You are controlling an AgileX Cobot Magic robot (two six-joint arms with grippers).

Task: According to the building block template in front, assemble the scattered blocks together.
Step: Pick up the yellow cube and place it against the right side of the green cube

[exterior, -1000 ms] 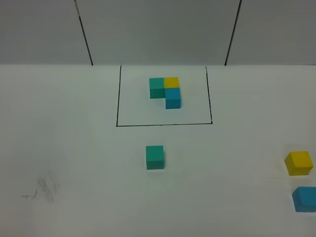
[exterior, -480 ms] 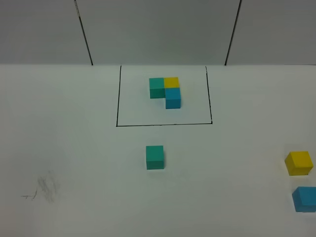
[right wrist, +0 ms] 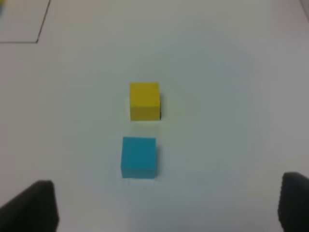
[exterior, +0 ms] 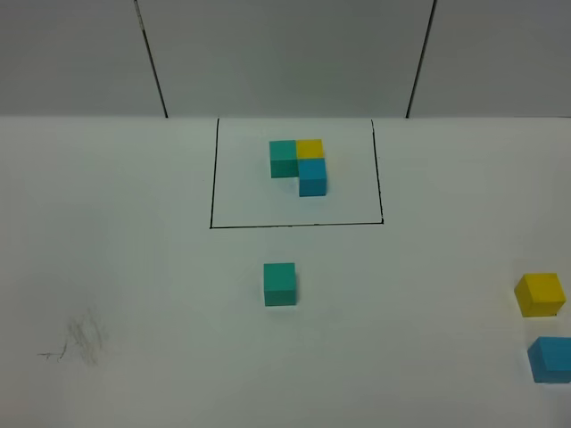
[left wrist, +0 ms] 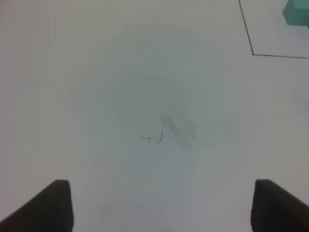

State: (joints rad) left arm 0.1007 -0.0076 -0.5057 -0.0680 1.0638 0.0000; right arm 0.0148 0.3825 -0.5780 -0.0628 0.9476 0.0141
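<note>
The robot's right gripper will next close on the sides of the loose yellow block (exterior: 540, 296) (right wrist: 145, 102), behind the loose blue block.
The building block template (exterior: 299, 165), an L of teal-green, yellow and blue cubes, sits inside the black drawn rectangle (exterior: 212, 178) at the back. In front of the rectangle lies the loose teal-green block (exterior: 279, 283). The loose yellow block (exterior: 540, 295) (right wrist: 144, 100) and blue block (exterior: 551, 359) (right wrist: 138, 157) lie one behind the other, a little apart, at the far right. Neither gripper shows in the exterior view. My left gripper (left wrist: 159, 208) is open over bare table with pencil scribbles (left wrist: 171, 131). My right gripper (right wrist: 166, 205) is open, high above the yellow and blue blocks.
The white table (exterior: 134, 267) runs back to a grey wall (exterior: 285, 53) with dark seams. A faint scribble (exterior: 80, 339) marks the front left. A corner of the rectangle (left wrist: 252, 53) and a teal cube (left wrist: 297, 12) of the template show in the left wrist view.
</note>
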